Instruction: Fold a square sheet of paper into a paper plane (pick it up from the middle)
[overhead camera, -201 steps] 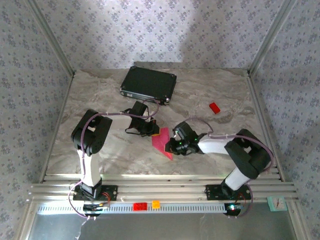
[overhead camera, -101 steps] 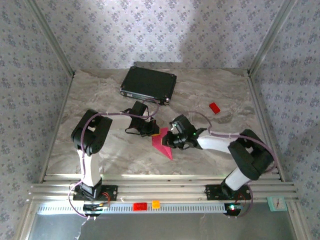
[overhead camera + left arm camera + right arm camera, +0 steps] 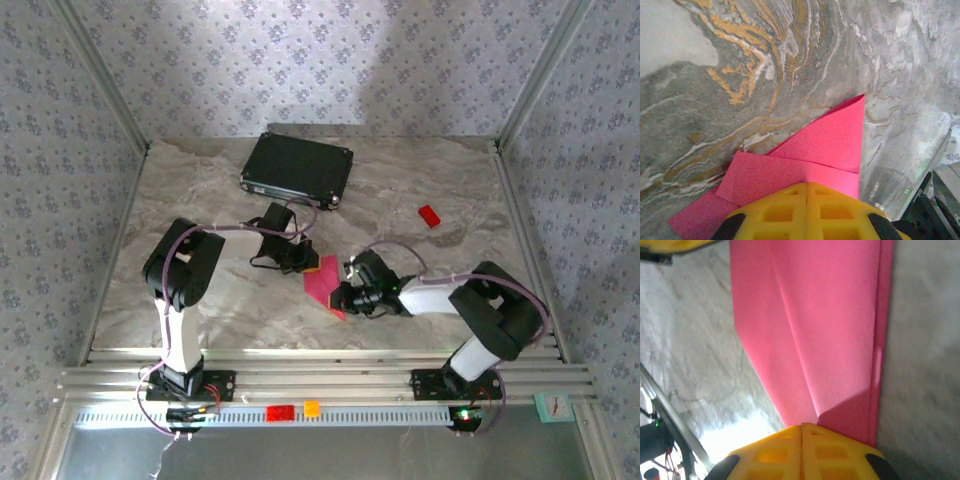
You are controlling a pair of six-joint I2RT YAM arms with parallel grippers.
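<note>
My right gripper is resting closed on top of the folded flap, so it should open and pinch the pointed nose (image 3: 341, 316) while my left gripper holds the paper down.
The square sheet of paper (image 3: 322, 281) lies partly folded on the marble table, magenta-pink, with creased flaps and a pointed corner (image 3: 830, 140). My left gripper (image 3: 300, 259) is at its far-left edge, its yellow fingers shut with the tips down on the paper (image 3: 806, 185). My right gripper (image 3: 346, 297) is at the near-right edge, also shut, its tips (image 3: 801, 426) resting where a folded flap ends (image 3: 815, 315). No paper shows between either pair of jaws.
A black case (image 3: 297, 168) sits at the back of the table behind the left arm. A small red block (image 3: 429, 215) lies to the right. A tiny orange cube (image 3: 311, 408) rests on the front rail. The right arm's dark body (image 3: 935, 210) is close beside the paper.
My right gripper went forward over the paper, then slid back toward its near corner, its jaws closing. The left gripper has stayed still on the paper.
</note>
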